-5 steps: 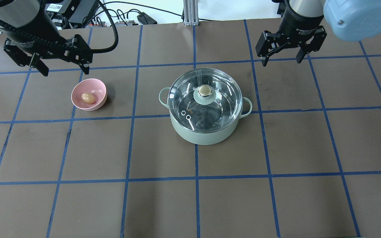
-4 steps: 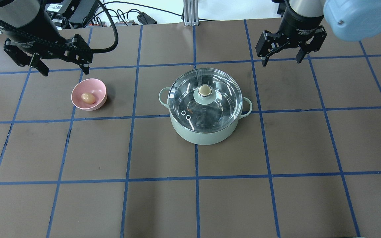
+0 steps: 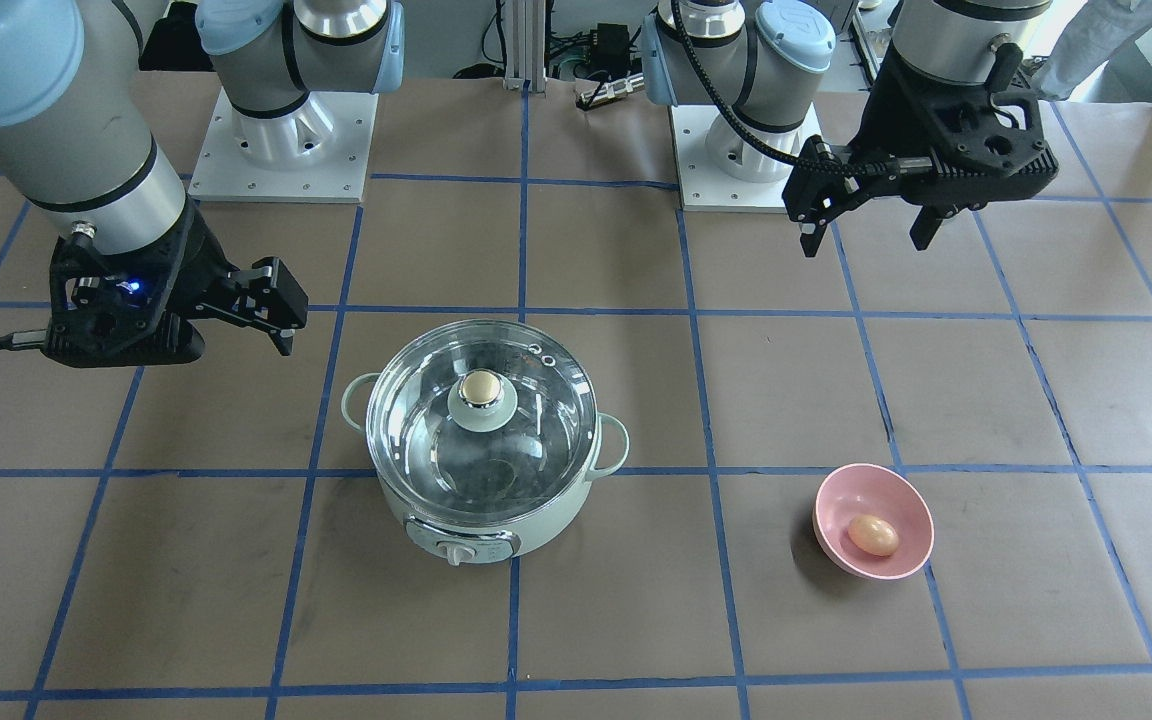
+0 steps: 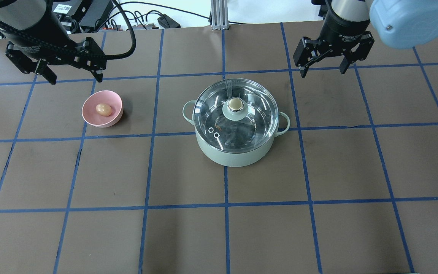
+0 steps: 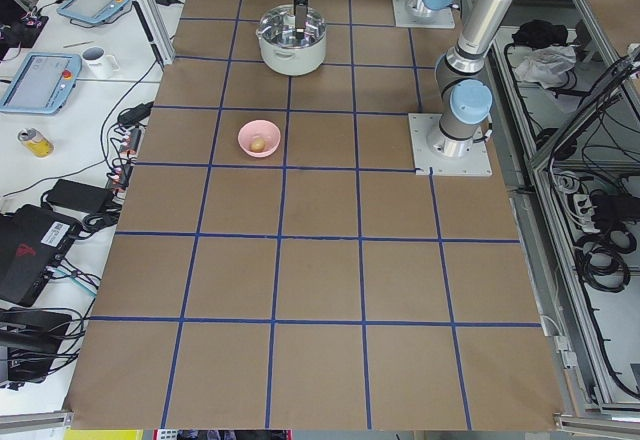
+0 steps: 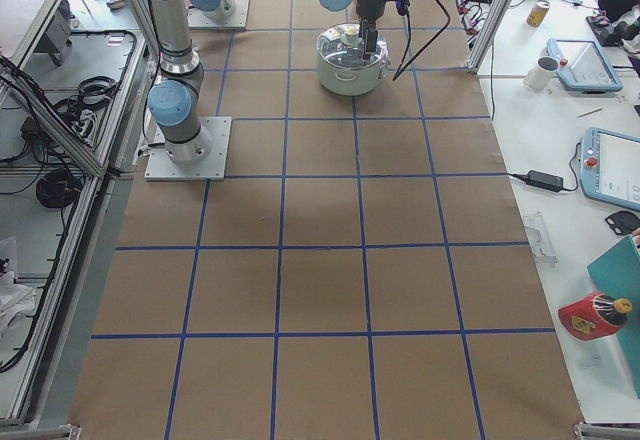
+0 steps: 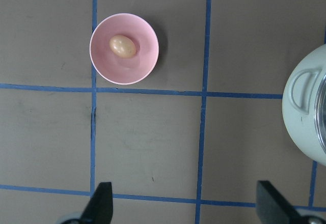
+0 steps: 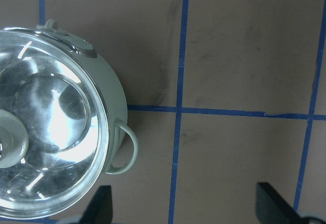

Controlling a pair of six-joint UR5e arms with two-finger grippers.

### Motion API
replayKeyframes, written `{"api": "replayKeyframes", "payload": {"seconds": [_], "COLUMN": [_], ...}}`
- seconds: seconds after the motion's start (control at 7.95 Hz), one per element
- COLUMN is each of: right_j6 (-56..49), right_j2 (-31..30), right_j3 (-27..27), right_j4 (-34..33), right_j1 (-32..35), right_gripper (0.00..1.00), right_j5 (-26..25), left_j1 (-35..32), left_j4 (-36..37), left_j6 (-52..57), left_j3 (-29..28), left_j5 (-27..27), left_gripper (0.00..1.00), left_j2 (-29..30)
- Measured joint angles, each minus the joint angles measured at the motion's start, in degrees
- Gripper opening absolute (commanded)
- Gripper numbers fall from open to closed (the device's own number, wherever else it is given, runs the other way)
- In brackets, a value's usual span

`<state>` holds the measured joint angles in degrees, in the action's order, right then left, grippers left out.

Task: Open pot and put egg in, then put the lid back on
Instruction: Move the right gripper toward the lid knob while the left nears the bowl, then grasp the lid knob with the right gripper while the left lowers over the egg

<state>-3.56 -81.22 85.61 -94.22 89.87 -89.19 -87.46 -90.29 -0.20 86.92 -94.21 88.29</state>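
Note:
The robot's right gripper needs to next move to the beige knob (image 3: 479, 389) on top of the clear glass lid and close there to lift it.
The mint-green pot (image 4: 234, 158) stands mid-table with the clear glass lid (image 4: 255, 114) seated on it, its beige knob (image 4: 235, 103) up. The tan egg (image 4: 103, 109) lies in a pink bowl (image 4: 89, 116) left of the pot. My left gripper (image 4: 76, 80) hovers open and empty just beyond the bowl. My right gripper (image 4: 323, 72) hovers open and empty beyond the pot's right handle. The left wrist view shows the egg (image 7: 123, 46) in the bowl (image 7: 102, 66). The right wrist view shows the pot's lid (image 8: 46, 127) and one side handle (image 8: 127, 150).
The brown table (image 4: 188, 236) carries a blue tape grid. Both robot bases (image 3: 281, 140) sit at the far side in the front-facing view. The pot's dial (image 3: 456, 553) faces the operators' side. Cables and boxes (image 4: 89, 15) lie past the table's far edge.
My left gripper has shifted slightly toward the far edge. The egg sits a little farther back in the bowl. My right gripper has barely moved. The pot and lid have not moved.

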Motion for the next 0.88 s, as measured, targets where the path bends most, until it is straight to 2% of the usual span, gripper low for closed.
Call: {"api": "replayKeyframes", "payload": {"seconds": [0.25,0.5,0.63,0.88], "right_j6": [4.25,13.03,17.81,22.59], "right_j2": [0.57,2.1,3.36,6.04], "right_j3": [-0.36,-0.72,-0.81,-0.79], "right_j4": [-1.71,-4.59,-6.98,-11.51], "right_j1": [1.18,6.2,9.23,14.64], "right_gripper": [1.0,1.0,1.0,1.0], "right_j5": [0.58,0.77,0.79,0.36], "left_j1": [2.28,6.79,7.63,8.05], "left_j4": [2.77,4.91,7.53,10.98], "left_j6": [-0.64,-1.64,-5.57,-22.14], "left_j3": [0.08,0.64,0.88,1.1], "left_j5": [-0.14,0.24,0.33,0.14], "left_gripper": [1.0,1.0,1.0,1.0], "left_j2": [1.82,5.27,7.48,11.22]}}
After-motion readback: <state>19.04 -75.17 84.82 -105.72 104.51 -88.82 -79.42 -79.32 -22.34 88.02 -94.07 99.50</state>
